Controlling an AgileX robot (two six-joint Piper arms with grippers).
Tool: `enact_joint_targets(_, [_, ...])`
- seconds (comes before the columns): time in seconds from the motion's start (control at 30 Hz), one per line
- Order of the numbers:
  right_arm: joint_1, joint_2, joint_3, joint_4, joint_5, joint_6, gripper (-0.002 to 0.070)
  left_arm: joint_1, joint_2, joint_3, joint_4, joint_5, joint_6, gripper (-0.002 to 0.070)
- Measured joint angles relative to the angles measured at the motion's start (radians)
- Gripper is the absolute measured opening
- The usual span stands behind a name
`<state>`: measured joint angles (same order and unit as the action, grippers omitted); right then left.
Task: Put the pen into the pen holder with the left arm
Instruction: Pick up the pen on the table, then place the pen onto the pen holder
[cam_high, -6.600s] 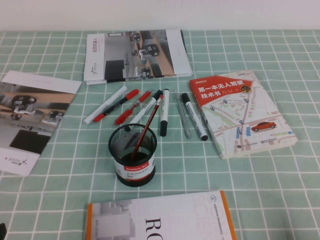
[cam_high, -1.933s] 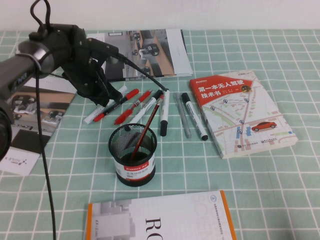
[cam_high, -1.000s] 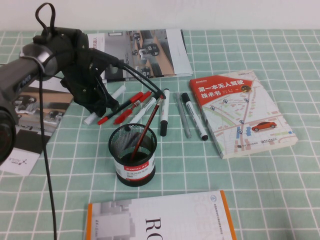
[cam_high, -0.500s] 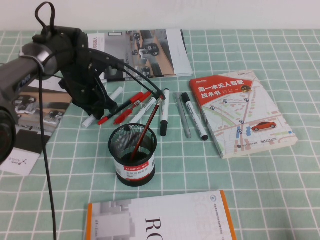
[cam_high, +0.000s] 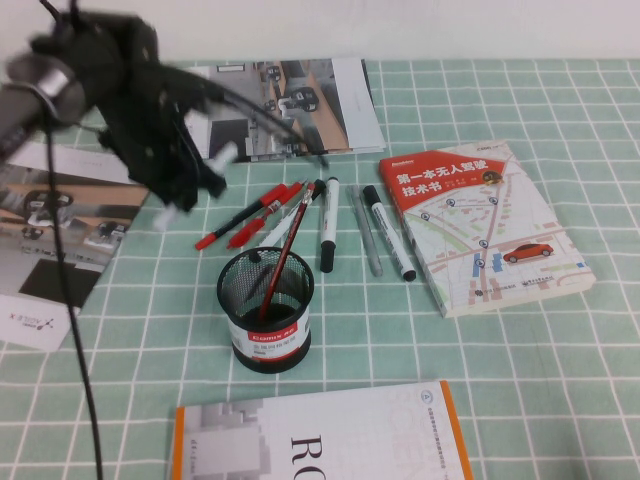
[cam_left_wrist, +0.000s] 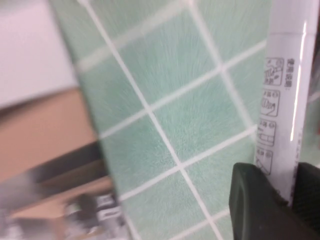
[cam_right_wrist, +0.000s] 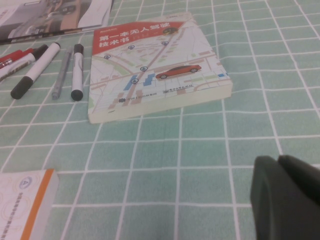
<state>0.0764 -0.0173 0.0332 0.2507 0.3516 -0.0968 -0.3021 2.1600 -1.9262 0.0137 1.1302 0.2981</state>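
Observation:
My left gripper should raise the white pen, carry it over and release it into the black mesh pen holder (cam_high: 259, 292), next to the slim dark-red pen. The white pen is now held above the cloth.
My left gripper (cam_high: 190, 188) is shut on the thick all-white pen (cam_high: 219, 156) and holds it above the cloth, left of the row of pens; the arm is motion-blurred. In the left wrist view the white pen (cam_left_wrist: 283, 95) sits clamped between my black fingers (cam_left_wrist: 255, 202). The black mesh pen holder (cam_high: 266, 310) stands at centre front, to the right of and nearer than my left gripper, with a slim dark-red pen leaning in it. My right gripper (cam_right_wrist: 286, 192) is shut and empty, low over the cloth near the map book; it is out of the high view.
Several pens and markers (cam_high: 327, 225) lie in a row behind the holder. A map book (cam_high: 480, 225) lies at right. Brochures lie at the back (cam_high: 275, 105) and at left (cam_high: 60, 230). An orange-edged book (cam_high: 320, 435) lies at the front.
My left gripper has risen from the cloth with the white pen in it and shifted slightly back and left. The red-ended pens stay where they were nudged.

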Motion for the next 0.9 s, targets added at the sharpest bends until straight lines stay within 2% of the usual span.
enact_joint_targets(0.17, [0.0,0.0,0.0,0.0,0.0,0.0,-0.002,-0.018,-0.188,0.074,-0.002,-0.08,-0.013,0.0109])
enact_joint_targets(0.33, [0.0,0.0,0.0,0.0,0.0,0.0,-0.002,-0.049,-0.437,0.308,-0.054,-0.261,-0.015,0.0109])
enact_joint_targets(0.67, [0.0,0.0,0.0,0.0,0.0,0.0,-0.002,-0.135,-0.818,0.948,-0.199,-0.938,0.007,0.0109])
enact_joint_targets(0.77, [0.0,0.0,0.0,0.0,0.0,0.0,-0.002,-0.185,-0.872,1.1,-0.22,-1.113,0.0,0.0109])
enact_joint_targets(0.9, [0.0,0.0,0.0,0.0,0.0,0.0,-0.002,-0.289,-0.901,1.243,-0.226,-1.327,-0.031,0.0109])
